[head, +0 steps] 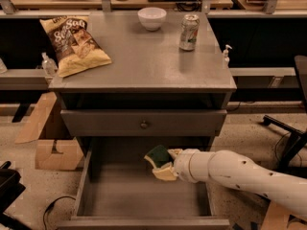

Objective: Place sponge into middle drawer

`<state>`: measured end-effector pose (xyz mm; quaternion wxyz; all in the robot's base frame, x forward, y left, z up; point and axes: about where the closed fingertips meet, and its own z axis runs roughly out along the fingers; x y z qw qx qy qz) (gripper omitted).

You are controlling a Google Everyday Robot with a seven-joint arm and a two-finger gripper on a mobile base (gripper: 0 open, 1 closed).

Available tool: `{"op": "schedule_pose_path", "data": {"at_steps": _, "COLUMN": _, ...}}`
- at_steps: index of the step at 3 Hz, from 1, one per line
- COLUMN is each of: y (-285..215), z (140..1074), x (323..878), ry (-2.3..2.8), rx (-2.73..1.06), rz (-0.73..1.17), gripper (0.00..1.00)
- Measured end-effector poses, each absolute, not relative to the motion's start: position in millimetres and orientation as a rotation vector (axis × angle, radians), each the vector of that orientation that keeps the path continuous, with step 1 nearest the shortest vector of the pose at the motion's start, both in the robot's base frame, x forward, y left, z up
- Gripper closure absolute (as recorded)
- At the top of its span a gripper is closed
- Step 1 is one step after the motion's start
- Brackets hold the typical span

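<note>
Next, my gripper lets go of the sponge towards the back of the open middle drawer's grey bottom (151, 166), below the round knob.
The sponge (159, 158), dark green on top with pale yellow foam below, is held in my gripper (169, 165) at the end of the white arm (240, 172), which reaches in from the right. The gripper is shut on the sponge. It holds the sponge inside the open middle drawer (139, 198), near the drawer's back right and a little above its grey floor. The drawer is pulled out towards the camera and nothing lies on its floor.
Above it is a closed grey drawer front with a small round knob (143, 124). On the cabinet top stand a chip bag (76, 44), a white bowl (151, 18) and a soda can (189, 31). A cardboard box (53, 150) stands on the floor at left and a chair base (290, 138) at right.
</note>
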<state>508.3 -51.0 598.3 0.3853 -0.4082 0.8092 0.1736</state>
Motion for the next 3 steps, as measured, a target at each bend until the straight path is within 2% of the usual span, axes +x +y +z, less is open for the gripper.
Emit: {"op": "schedule_pose_path", "data": {"at_steps": 3, "y": -34.1, "z": 470.2, "x": 552.0, "ry": 2.135, "rx": -1.172, "rz": 0.480, "gripper": 1.00}}
